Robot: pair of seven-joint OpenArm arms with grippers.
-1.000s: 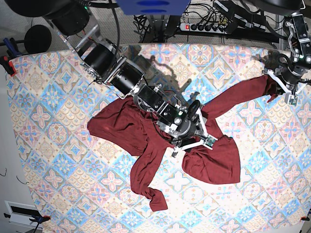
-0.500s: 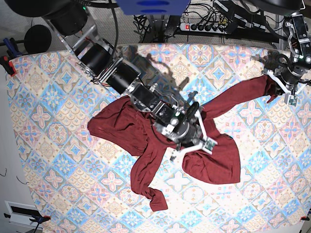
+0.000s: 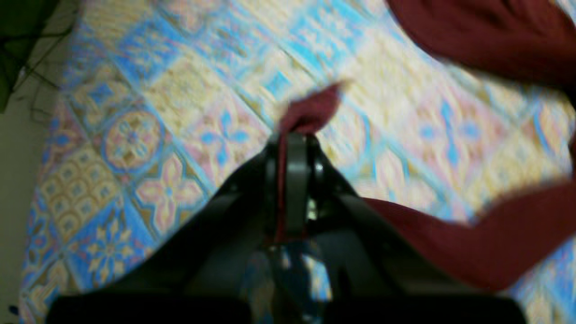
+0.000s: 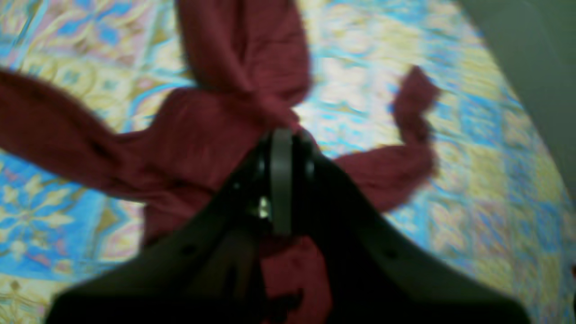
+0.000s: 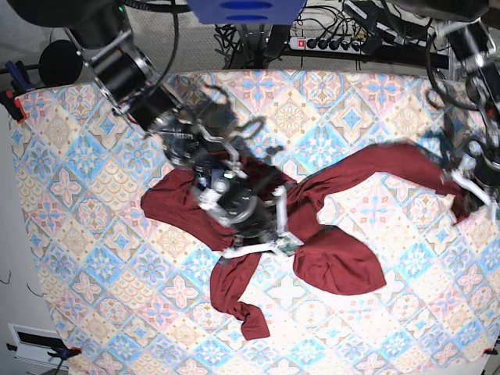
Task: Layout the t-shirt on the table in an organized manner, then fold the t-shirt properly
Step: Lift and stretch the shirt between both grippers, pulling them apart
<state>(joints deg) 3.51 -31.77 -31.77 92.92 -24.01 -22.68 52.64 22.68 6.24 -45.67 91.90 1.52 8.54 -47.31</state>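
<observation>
The t-shirt's far end (image 5: 169, 195) lies bunched, so my right gripper, pinching the middle, should keep its hold and pull away from my left gripper to spread the shirt.
The dark maroon t-shirt (image 5: 344, 266) lies crumpled on the patterned table (image 5: 78, 234), one long sleeve (image 5: 375, 168) stretched toward the right and another (image 5: 238, 301) trailing toward the front. My right gripper (image 5: 262, 248) is shut on a bunch of the t-shirt's middle; in the right wrist view the closed gripper (image 4: 281, 132) pinches the fabric (image 4: 202, 135) above the table (image 4: 472, 157). My left gripper (image 5: 469, 189) is shut on the end of the stretched sleeve near the right edge; in the left wrist view the gripper (image 3: 294, 137) holds the sleeve tip (image 3: 312, 110).
A power strip (image 5: 328, 43) and cables lie behind the table's back edge. A black round object (image 5: 61, 61) and a red clamp (image 5: 12, 101) sit at the back left corner. The table's right edge is close to my left gripper.
My right gripper has moved left and toward the front, dragging the t-shirt's middle. My left gripper has moved toward the front along the right edge, carrying the sleeve end.
</observation>
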